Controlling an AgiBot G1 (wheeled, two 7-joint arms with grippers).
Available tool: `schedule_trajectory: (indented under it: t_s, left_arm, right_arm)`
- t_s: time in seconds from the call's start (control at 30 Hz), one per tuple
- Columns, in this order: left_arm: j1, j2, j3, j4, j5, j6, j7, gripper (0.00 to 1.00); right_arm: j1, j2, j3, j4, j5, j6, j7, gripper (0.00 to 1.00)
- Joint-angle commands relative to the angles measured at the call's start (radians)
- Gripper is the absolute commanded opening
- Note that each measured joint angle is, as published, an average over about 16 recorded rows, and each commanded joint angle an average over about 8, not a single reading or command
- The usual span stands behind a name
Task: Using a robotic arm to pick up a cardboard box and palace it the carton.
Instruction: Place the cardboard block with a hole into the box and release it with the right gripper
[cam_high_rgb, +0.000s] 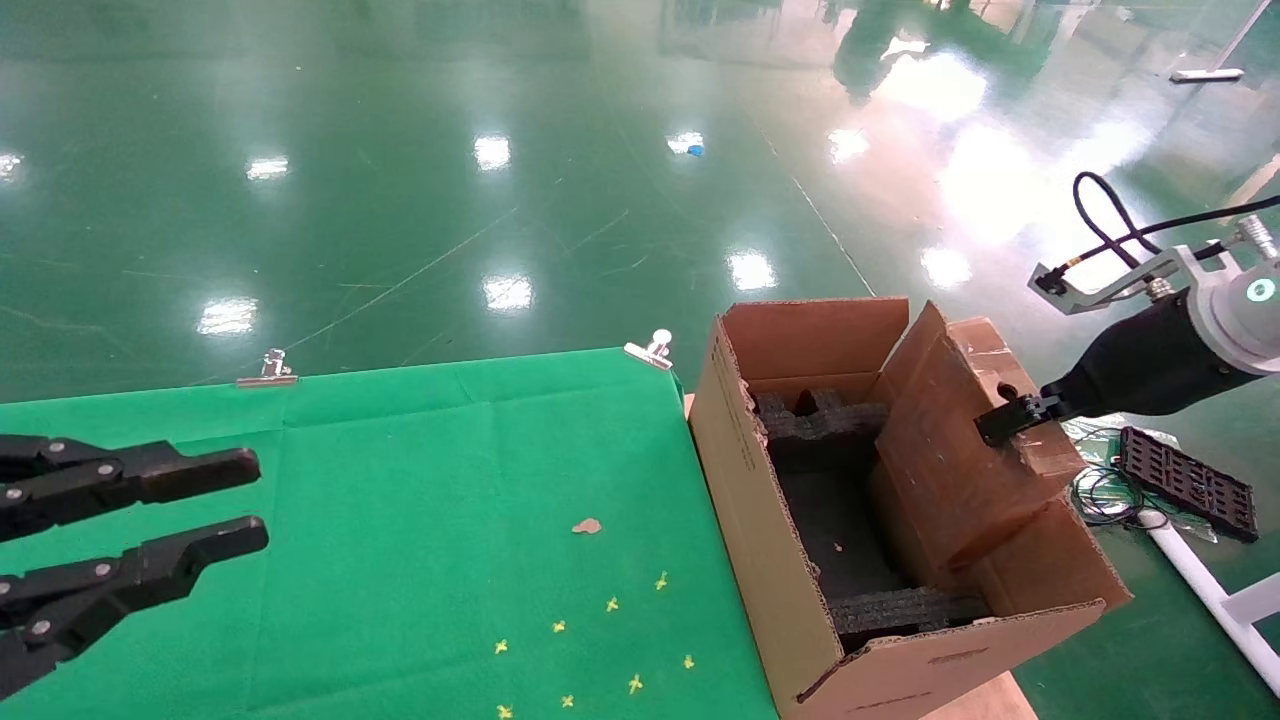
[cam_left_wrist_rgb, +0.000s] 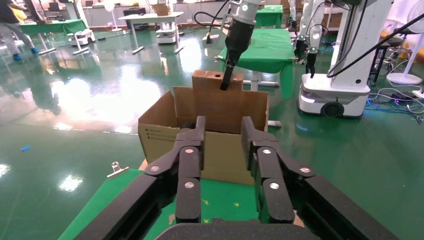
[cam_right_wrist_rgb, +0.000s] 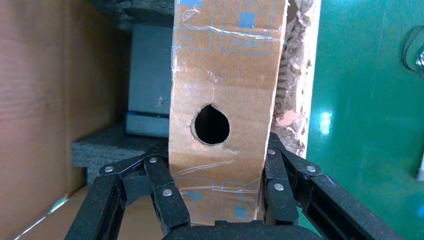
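Observation:
My right gripper needs to let go of the cardboard box between the carton's black foam pieces (cam_high_rgb: 902, 516), along the side of the carton farthest from the green table.
The cardboard box (cam_high_rgb: 950, 440), a flat brown slab, stands tilted with its lower part inside the carton (cam_high_rgb: 760, 520), close to the carton's right flap. My right gripper (cam_high_rgb: 1005, 420), on the white robotic arm (cam_high_rgb: 1235, 310), is shut on the slab's upper narrow side by the round hole (cam_right_wrist_rgb: 211, 124). In the right wrist view its fingers (cam_right_wrist_rgb: 272, 165) press both broad faces of the cardboard box (cam_right_wrist_rgb: 225, 75), with black foam (cam_right_wrist_rgb: 115, 150) below. My left gripper (cam_high_rgb: 255, 500) hovers open over the green table, far left; its wrist view shows the left gripper (cam_left_wrist_rgb: 223, 127) facing the carton (cam_left_wrist_rgb: 220, 155).
The green cloth table (cam_high_rgb: 430, 480) has two metal clips (cam_high_rgb: 652, 350) on its far edge, small yellow marks and a brown scrap (cam_high_rgb: 587, 525). On the floor right of the carton lie a black grid tray (cam_high_rgb: 1190, 480) and cables. Other robots (cam_left_wrist_rgb: 340, 50) stand beyond.

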Motion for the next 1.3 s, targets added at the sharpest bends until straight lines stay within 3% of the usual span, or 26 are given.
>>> schedule_trajectory:
  t_s: [0.03,0.67,1.07,1.1,1.3]
  left_arm:
    - [0.0,0.0,0.0,0.0,0.0,0.0,0.0,1.0]
    - [0.0,-0.001,0.001,0.0,-0.001,-0.001,0.001,1.0]
    - [0.0,-0.001,0.002,0.0,-0.001,-0.001,0.001,1.0]
    - [0.0,-0.001,0.002,0.0,-0.001,-0.001,0.001,1.0]
    - [-0.001,-0.001,0.002,0.0,-0.002,-0.001,0.001,1.0]
  right_arm:
    - [-0.009,-0.01,-0.008,-0.018,-0.012,0.005,0.005,0.0]
    - [-0.238,-0.114,-0.013,-0.154,0.015,0.171,0.006,0.0]
    - [-0.382,-0.168,0.026,-0.232,0.084,0.302,-0.072,0.0]
    - [-0.385,-0.17,0.029,-0.238,0.089,0.308,-0.082,0.06]
    - [-0.385,-0.172,0.049,-0.262,0.117,0.321,-0.146,0.81]
